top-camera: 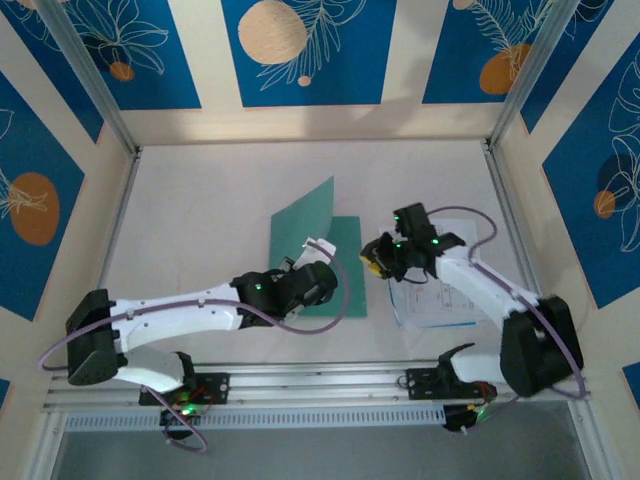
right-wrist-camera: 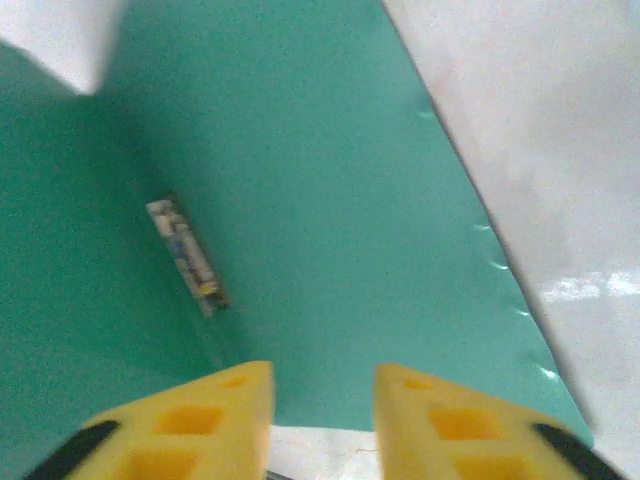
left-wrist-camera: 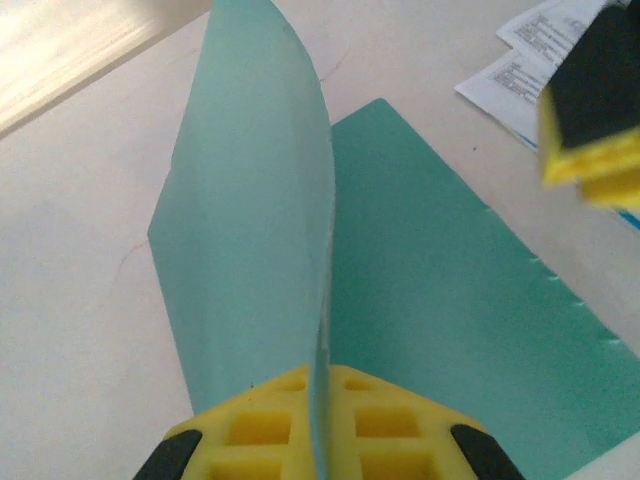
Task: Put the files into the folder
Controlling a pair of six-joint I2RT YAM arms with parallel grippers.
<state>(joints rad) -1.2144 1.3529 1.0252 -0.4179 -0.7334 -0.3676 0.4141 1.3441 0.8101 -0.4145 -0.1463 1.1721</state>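
Observation:
Next, I let the teal folder's upper leaf go with my left gripper in the air above the bare white table (top-camera: 228, 262) (left-wrist-camera: 70, 400), opposite the flat lower leaf.
The teal folder (top-camera: 345, 275) lies open at the table's middle. Its upper leaf (top-camera: 300, 225) stands raised, and my left gripper (top-camera: 318, 262) is shut on that leaf's near edge. In the left wrist view the leaf (left-wrist-camera: 255, 220) rises from between the yellow pads of the left gripper (left-wrist-camera: 322, 385), beside the flat lower leaf (left-wrist-camera: 450, 300). My right gripper (top-camera: 376, 258) hovers open just right of the folder. The right wrist view shows the right gripper (right-wrist-camera: 320, 400) empty over the lower leaf (right-wrist-camera: 330, 170), with the metal clip (right-wrist-camera: 188, 255) along the spine. The files (top-camera: 440, 303) lie to the right, partly under the right arm.
The files (left-wrist-camera: 530, 60) show at the left wrist view's upper right, with a right gripper finger (left-wrist-camera: 590, 140) in front of them. Metal frame posts (top-camera: 505, 110) and patterned walls bound the white table (top-camera: 200, 210). A rail (top-camera: 320, 375) runs along the near edge.

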